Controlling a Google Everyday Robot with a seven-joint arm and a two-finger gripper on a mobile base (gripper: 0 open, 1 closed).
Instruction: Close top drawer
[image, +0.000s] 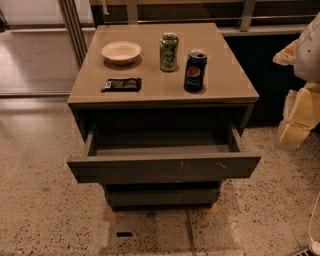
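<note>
The top drawer's front panel (222, 168) has small pale scratches by it. My gripper goes there next and closes in front of it, without gripping the panel.
The top drawer (165, 167) of a small grey-brown cabinet (227, 85) stands pulled far out toward me. Its flat front panel has no handle and shows small pale scratches right of centre. What shows of the drawer's inside looks empty. My gripper (297, 117) shows as pale yellow and white parts at the right edge of the view. It is to the right of the cabinet, about level with the cabinet top, and apart from the drawer.
On the cabinet top stand a pale bowl (121, 51), a green can (169, 51), a blue Pepsi can (195, 70) and a black packet (121, 84). A lower drawer front (162, 196) sits below. Speckled floor (45, 215) surrounds the cabinet; a railing runs behind.
</note>
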